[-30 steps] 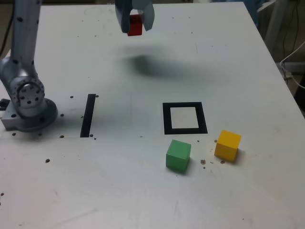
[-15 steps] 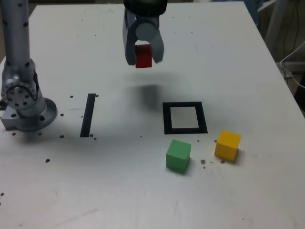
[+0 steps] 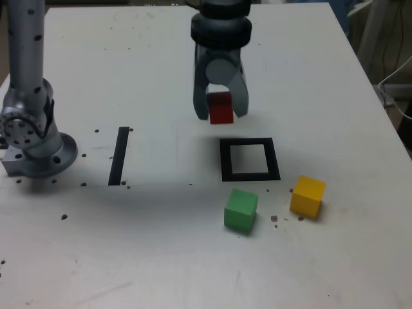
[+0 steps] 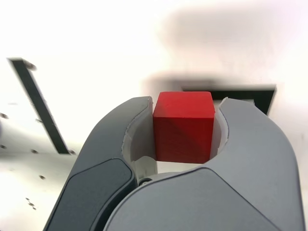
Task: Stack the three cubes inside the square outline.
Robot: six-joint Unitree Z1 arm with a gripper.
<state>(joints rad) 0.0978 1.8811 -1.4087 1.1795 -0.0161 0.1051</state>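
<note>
Next, my gripper releases the red cube, now held just behind the square outline, on the pale centre of the square outline (image 3: 248, 157), behind the green cube.
My gripper (image 3: 221, 109) is shut on the red cube (image 3: 221, 108), held in the air just behind the square outline (image 3: 250, 159) in the exterior view. In the wrist view the red cube (image 4: 184, 125) sits clamped between the two grey fingers (image 4: 120, 139), with a corner of the square outline (image 4: 262, 96) showing beyond it. The green cube (image 3: 241, 209) rests on the table in front of the outline. To the exterior view's right of it lies the yellow cube (image 3: 308, 196). The outline's pale centre holds nothing.
A narrow black stripe (image 3: 119, 155) marks the table at the exterior view's left, also seen in the wrist view as the black stripe (image 4: 38, 106). The arm's base (image 3: 35, 145) stands at the left edge. Small dark specks dot the white table (image 3: 161, 244).
The gripper has carried the red cube from the far side of the table toward the camera and to the exterior view's right, lower, ending just behind the square outline.
</note>
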